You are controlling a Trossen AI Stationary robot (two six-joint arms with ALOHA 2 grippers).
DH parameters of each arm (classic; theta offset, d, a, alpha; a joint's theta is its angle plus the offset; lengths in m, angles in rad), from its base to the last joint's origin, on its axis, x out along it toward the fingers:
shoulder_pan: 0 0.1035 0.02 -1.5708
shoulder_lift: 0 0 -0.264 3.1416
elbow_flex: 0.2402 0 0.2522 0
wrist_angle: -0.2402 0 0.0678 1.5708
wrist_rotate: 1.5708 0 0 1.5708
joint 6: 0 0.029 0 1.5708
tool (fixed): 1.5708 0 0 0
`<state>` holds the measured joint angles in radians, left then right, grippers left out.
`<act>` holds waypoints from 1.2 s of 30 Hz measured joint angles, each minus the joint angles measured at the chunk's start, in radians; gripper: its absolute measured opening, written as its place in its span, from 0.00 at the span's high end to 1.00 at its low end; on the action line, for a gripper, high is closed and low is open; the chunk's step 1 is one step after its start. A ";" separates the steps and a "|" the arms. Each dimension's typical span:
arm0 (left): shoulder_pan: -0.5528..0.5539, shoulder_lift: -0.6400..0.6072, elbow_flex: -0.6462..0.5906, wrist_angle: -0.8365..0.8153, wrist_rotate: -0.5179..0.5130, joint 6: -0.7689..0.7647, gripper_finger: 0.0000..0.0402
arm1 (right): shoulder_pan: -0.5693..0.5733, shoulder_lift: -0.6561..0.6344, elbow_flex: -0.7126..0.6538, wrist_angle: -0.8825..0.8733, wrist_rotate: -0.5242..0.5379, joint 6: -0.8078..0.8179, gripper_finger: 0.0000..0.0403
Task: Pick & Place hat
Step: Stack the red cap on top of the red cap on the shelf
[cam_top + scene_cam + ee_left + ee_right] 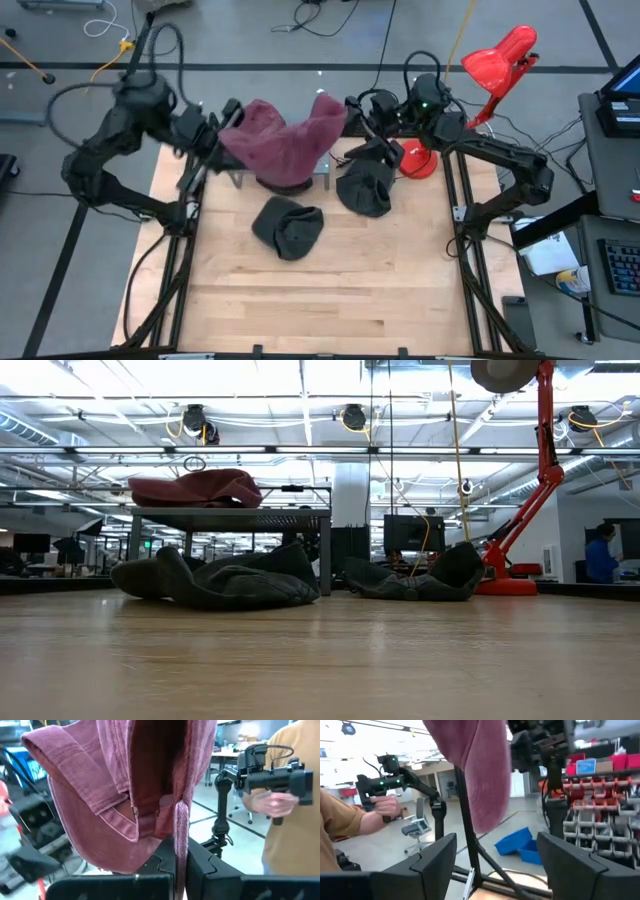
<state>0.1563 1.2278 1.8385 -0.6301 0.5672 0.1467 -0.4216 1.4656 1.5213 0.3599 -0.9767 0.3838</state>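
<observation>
The brim of the held maroon hat is pointing away from my left gripper. Next, my right gripper takes that brim (488, 802) first and turns the hat for my left gripper.
A maroon hat (285, 143) lies on top of a small metal rack (230, 517) at the table's far edge; the low view shows the maroon hat (195, 488) resting on the rack's shelf. My left gripper (222, 128) is at the hat's left end and is shut on it. My right gripper (358, 115) is open just right of the hat's right end (326, 106); its fingers stand apart with the maroon cloth (480, 770) ahead of them, untouched. Three dark grey hats (288, 226) (365, 186) lie on the table, one partly under the rack. My left gripper (180, 847) pinches an edge of the maroon hat (181, 822) between its two fingers, coming level from the table's left. A narrow strip of cloth runs down between the fingers. The rest of the hat spreads out ahead of the fingers, over the rack.
A red desk lamp (503, 60) stands with its base (420, 161) at the table's far right corner, close to my right arm. The near half of the wooden table (320, 300) is bare. A person holding a hand-held device (275, 775) stands at the table's near side.
</observation>
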 joint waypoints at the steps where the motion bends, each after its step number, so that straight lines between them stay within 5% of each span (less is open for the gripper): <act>1: 0.039 0.014 0.000 0.017 0.049 0.012 0.98 | -0.007 0.007 -0.001 0.034 -0.007 0.013 0.33; 9: 0.310 0.147 0.000 0.140 0.426 0.006 0.98 | -0.056 0.047 0.000 0.198 -0.024 0.102 0.32; 14: 0.429 0.203 0.000 0.197 0.575 -0.024 0.98 | -0.067 0.060 -0.001 0.241 -0.098 0.127 0.34; 20: 0.495 0.239 0.000 0.260 0.648 -0.107 0.97 | -0.069 0.058 -0.001 0.282 -0.087 0.130 0.49; 28: 0.501 0.239 0.000 0.269 0.631 -0.210 0.88 | -0.068 0.057 -0.001 0.282 -0.057 0.131 0.96; 36: 0.566 0.232 0.000 0.257 0.629 -0.324 0.81 | -0.089 0.019 0.000 0.311 -0.055 0.112 0.99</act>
<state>0.7219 1.4594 1.8381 -0.3728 1.1961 -0.1774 -0.5111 1.4844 1.5211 0.6705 -1.0320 0.4959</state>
